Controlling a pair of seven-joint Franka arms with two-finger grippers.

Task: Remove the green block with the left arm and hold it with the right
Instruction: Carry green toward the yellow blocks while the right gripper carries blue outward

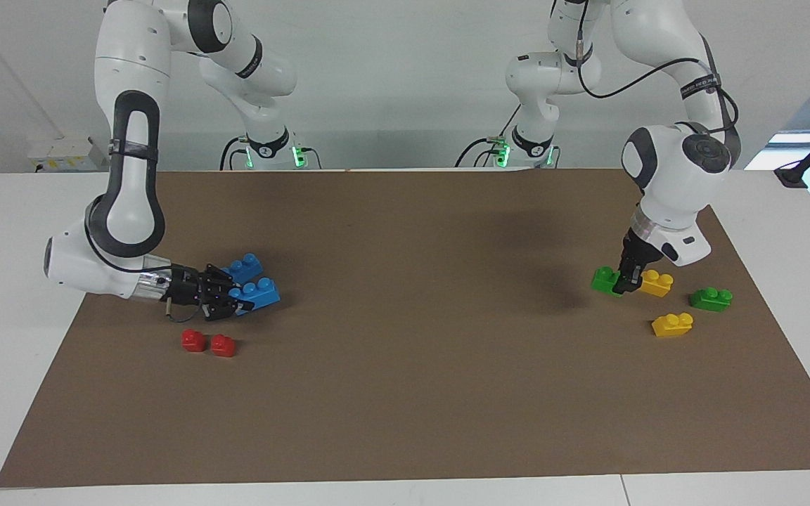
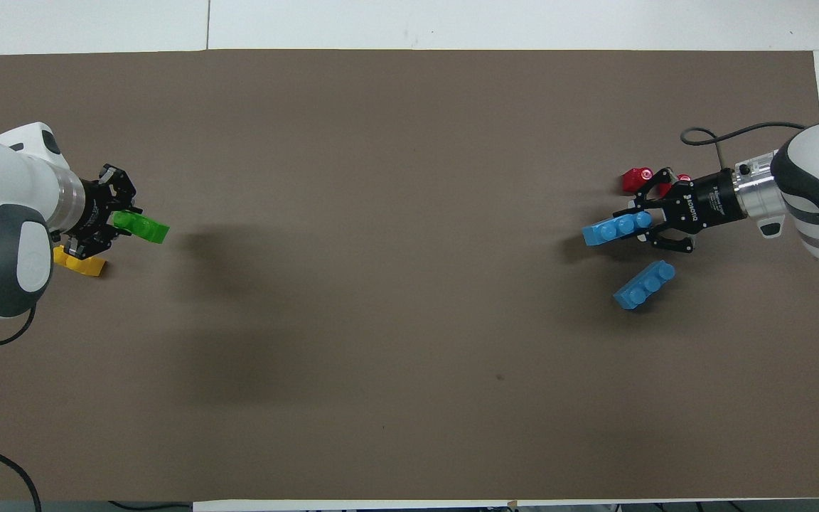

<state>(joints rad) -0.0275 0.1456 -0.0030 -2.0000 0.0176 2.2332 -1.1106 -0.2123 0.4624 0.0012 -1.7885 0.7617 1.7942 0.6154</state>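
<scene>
The robot's left gripper needs to lower the green block, now still held above the mat, and release it on the brown mat (image 2: 149,217) just beyond the yellow brick, toward the middle of the mat.
The bright green block (image 1: 605,279) is held up over the left arm's end of the mat. My left gripper (image 1: 627,284) holds it just above the mat and is shut on its end beside a yellow brick (image 1: 657,282). In the overhead view the green block (image 2: 148,229) sticks out from the left gripper (image 2: 119,226). My right gripper (image 1: 236,301) lies low over the mat at the right arm's end and is shut on a three-stud blue brick (image 1: 261,292), which also shows in the overhead view (image 2: 612,230) in the right gripper (image 2: 643,229).
A darker green brick (image 1: 711,299) and a second yellow brick (image 1: 672,324) lie farther from the robots than the left gripper. A second blue brick (image 1: 245,268) lies just nearer to the robots than the held one. Two red bricks (image 1: 208,343) lie farther out.
</scene>
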